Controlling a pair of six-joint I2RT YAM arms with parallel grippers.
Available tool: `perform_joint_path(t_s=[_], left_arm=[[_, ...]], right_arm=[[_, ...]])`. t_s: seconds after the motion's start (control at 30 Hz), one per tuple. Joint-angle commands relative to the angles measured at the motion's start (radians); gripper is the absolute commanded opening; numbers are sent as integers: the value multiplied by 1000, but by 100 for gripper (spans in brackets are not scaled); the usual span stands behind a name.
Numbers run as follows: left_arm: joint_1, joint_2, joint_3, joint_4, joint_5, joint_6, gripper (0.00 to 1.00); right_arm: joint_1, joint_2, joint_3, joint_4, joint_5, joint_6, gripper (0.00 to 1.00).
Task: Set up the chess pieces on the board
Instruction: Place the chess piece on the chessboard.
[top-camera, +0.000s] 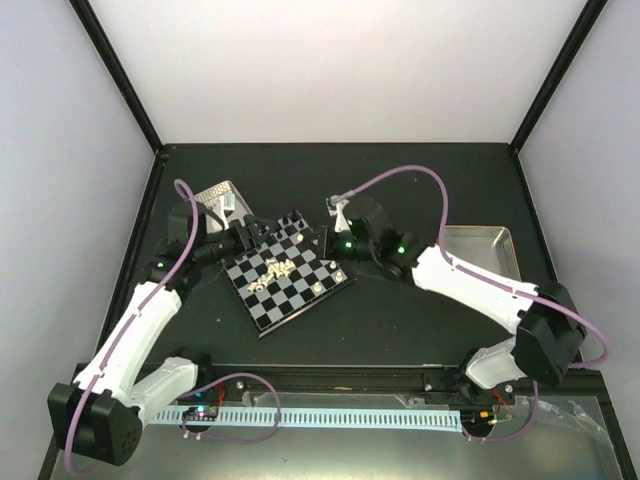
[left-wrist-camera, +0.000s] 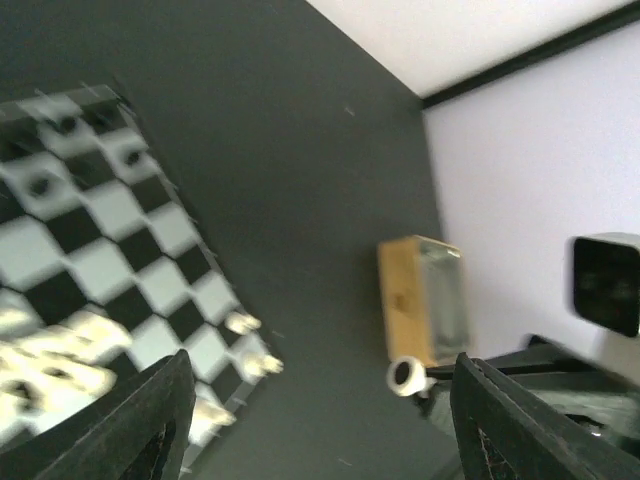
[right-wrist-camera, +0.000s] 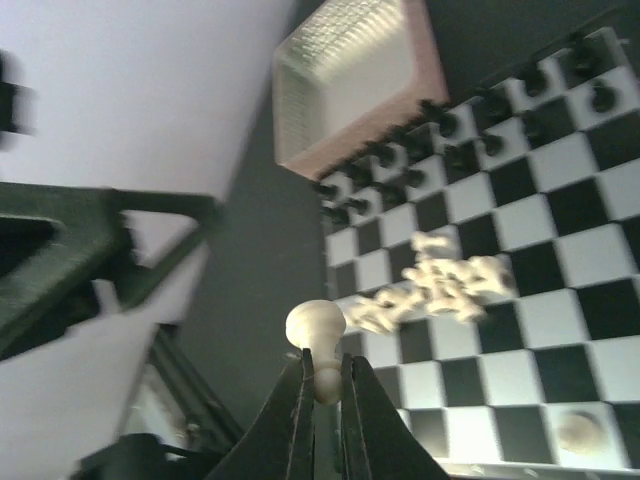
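I need to release the white pawn from my right gripper on the pale square just inside the standing white pieces (top-camera: 322, 272).
The board (top-camera: 290, 285) lies tilted in the middle of the table, with a heap of cream-white chess pieces (top-camera: 278, 268) near its centre and three white pieces (top-camera: 318, 288) standing by its right corner. My right gripper (right-wrist-camera: 322, 365) is shut on a white pawn (right-wrist-camera: 317, 328), held above the board's (right-wrist-camera: 560, 250) edge beside the heap (right-wrist-camera: 440, 285). My left gripper (left-wrist-camera: 322, 368) is open above the board's far edge, by the black pieces, nothing between its fingers (left-wrist-camera: 150, 420). Three white pieces (left-wrist-camera: 262, 365) stand along the board's near edge.
Black pieces (right-wrist-camera: 400, 160) line the board's far rows. A metal tray (top-camera: 220, 195) sits at the back left behind the left gripper (top-camera: 252, 232), and a second tray (top-camera: 480, 250) lies at the right. The right gripper (top-camera: 328, 240) is at the board's upper right corner.
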Motion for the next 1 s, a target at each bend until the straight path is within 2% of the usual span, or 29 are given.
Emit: perform_joint_path(t_s=[0.0,0.1,0.2,0.43,0.67,0.97], left_arm=[[9,-39,150,-305,-360,338,72],[9,-72,155,-344,-521,382,72],[9,-101,121,-299,-575,421,73],[9,-114,69,-245,-577,427,74],[1,-130,50,-236,-583,426,74],[-16,-142,37,-230,-594,427,75]], right_arm=[[-3,114,222,-572,116,-323,1],[-4,214,313,-700,139,-400,1],[-2,318,413,-812,192,-444,1],[-1,472,552,-901,230,-485,1],[3,589,637,-934,200,-507,2],[10,653,654,-944,200,-510,4]])
